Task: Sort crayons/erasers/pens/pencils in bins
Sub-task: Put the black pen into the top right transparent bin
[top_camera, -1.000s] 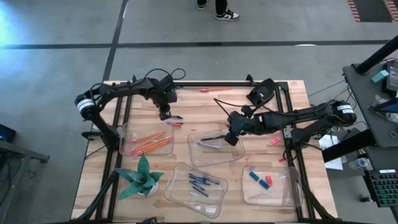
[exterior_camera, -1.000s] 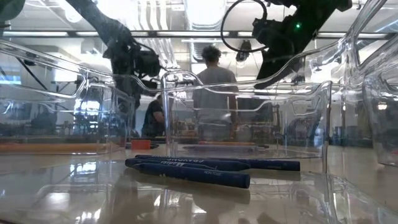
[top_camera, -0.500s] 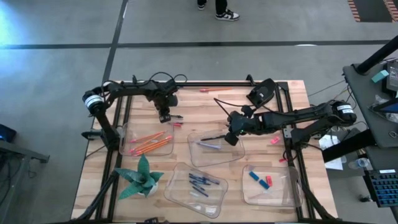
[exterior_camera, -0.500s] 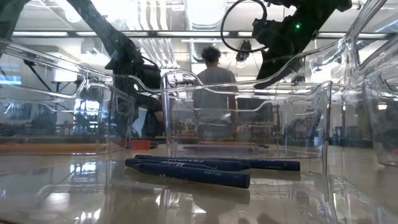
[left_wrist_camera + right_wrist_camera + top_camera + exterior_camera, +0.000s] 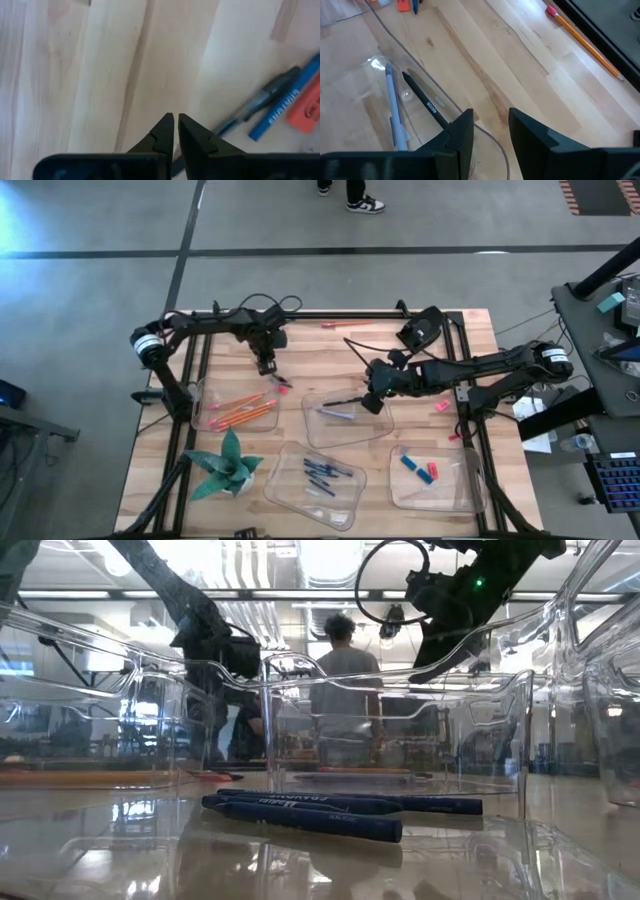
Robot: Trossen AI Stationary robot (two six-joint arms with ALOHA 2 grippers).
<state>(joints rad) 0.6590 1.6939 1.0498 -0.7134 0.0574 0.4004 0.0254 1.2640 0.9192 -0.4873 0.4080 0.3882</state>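
Note:
My left gripper will open its shut fingers, as the grey-blue pen slants across them, then line them up with the pen and grip the pen's body (image 5: 227,126).
My left gripper (image 5: 268,367) points down at the bare wood at the table's far left, its fingers (image 5: 176,120) shut with nothing between them. Just beside it lie a grey-blue pen (image 5: 255,107), a blue crayon (image 5: 285,102) and an orange-red eraser (image 5: 307,105). The pen's near end runs behind one finger. My right gripper (image 5: 372,400) hangs open (image 5: 490,125) over the far rim of the pens' bin (image 5: 345,430). A black pen (image 5: 427,102) and a lavender pen (image 5: 392,110) lie in that bin. The black pen's end passes under one finger's outer side. My left gripper stands with shut fingers close to the grey-blue pen's end (image 5: 222,129), which one finger hides. I cannot tell whether it touches the pen.
Orange pencils lie in the left bin (image 5: 240,408), blue crayons (image 5: 300,815) in the near middle bin (image 5: 315,480), erasers in the near right bin (image 5: 435,475). A green paper plant (image 5: 228,465) stands near left. A loose pencil (image 5: 345,326) and a pink eraser (image 5: 441,406) lie on the wood.
My left gripper has sunk a little toward the table beside the loose pen and eraser.

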